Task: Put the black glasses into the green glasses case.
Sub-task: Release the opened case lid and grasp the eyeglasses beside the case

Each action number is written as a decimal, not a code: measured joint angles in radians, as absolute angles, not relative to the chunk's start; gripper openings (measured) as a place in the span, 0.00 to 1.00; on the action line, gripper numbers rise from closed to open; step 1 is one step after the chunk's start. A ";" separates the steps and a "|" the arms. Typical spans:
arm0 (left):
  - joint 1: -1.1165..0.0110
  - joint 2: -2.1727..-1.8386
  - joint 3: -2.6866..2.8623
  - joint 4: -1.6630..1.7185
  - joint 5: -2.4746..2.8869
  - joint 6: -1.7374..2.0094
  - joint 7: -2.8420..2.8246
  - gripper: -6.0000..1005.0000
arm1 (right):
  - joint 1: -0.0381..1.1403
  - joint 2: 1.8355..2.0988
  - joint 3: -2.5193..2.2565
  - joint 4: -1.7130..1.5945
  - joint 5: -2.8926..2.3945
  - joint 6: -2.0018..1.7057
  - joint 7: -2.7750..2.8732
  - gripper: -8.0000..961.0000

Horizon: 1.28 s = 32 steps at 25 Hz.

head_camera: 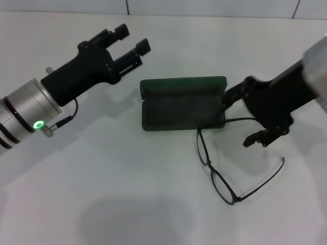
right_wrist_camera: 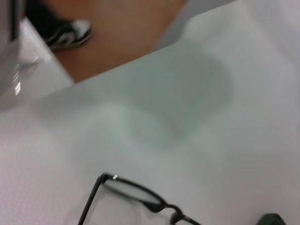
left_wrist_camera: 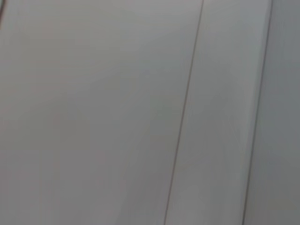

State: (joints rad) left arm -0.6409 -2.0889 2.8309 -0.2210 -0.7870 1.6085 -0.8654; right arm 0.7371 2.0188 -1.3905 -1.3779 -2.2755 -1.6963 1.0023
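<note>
Next, my right gripper needs to go to the bridge [head_camera: 209,164] [right_wrist_camera: 172,206] between the lenses of the black glasses and close there.
The green glasses case [head_camera: 184,104] lies open in the middle of the white table, with its lid standing at the far side. The black glasses [head_camera: 220,181] lie unfolded on the table just in front of the case's right end, one temple arm reaching up by the case. They also show in the right wrist view [right_wrist_camera: 136,193], with a corner of the case [right_wrist_camera: 272,219]. My right gripper [head_camera: 258,140] hovers over the temple arm nearer the case, its fingers wide apart on either side of it and holding nothing. My left gripper [head_camera: 132,42] is open and empty, raised to the left of the case.
The table's edge [right_wrist_camera: 117,65], with brown floor and a shoe [right_wrist_camera: 70,33] beyond it, shows in the right wrist view. The left wrist view shows only plain grey surface with thin seams.
</note>
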 joint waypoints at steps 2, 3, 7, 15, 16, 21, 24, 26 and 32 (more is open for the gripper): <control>-0.633 -2.090 2.830 -0.205 -0.806 1.605 -0.849 0.71 | 0.746 2.019 -1.448 -1.385 -2.288 -1.672 0.982 0.82; -0.627 -2.090 2.830 -0.190 -0.817 1.604 -0.833 0.71 | 0.752 2.018 -1.463 -1.385 -2.290 -1.669 0.980 0.81; -0.612 -2.091 2.830 -0.170 -0.835 1.604 -0.796 0.71 | 0.784 2.017 -1.521 -1.383 -2.304 -1.673 0.978 0.76; -0.578 -2.091 2.830 -0.155 -0.839 1.604 -0.765 0.70 | 0.804 2.022 -1.653 -1.396 -2.337 -1.682 0.992 0.67; -0.574 -2.091 2.830 -0.152 -0.839 1.604 -0.761 0.70 | 0.805 2.022 -1.668 -1.398 -2.341 -1.680 0.997 0.66; -0.558 -2.092 2.834 -0.143 -0.839 1.605 -0.752 0.70 | 0.807 2.024 -1.738 -1.402 -2.352 -1.666 1.018 0.63; -0.548 -2.092 2.836 -0.135 -0.839 1.605 -0.747 0.70 | 0.807 2.026 -1.797 -1.404 -2.365 -1.631 1.038 0.62; -0.543 -2.092 2.838 -0.126 -0.836 1.604 -0.738 0.70 | 0.806 2.027 -1.828 -1.404 -2.377 -1.604 1.045 0.62; -0.531 -2.091 2.840 -0.114 -0.816 1.603 -0.728 0.70 | 0.801 2.028 -1.910 -1.405 -2.411 -1.543 1.052 0.62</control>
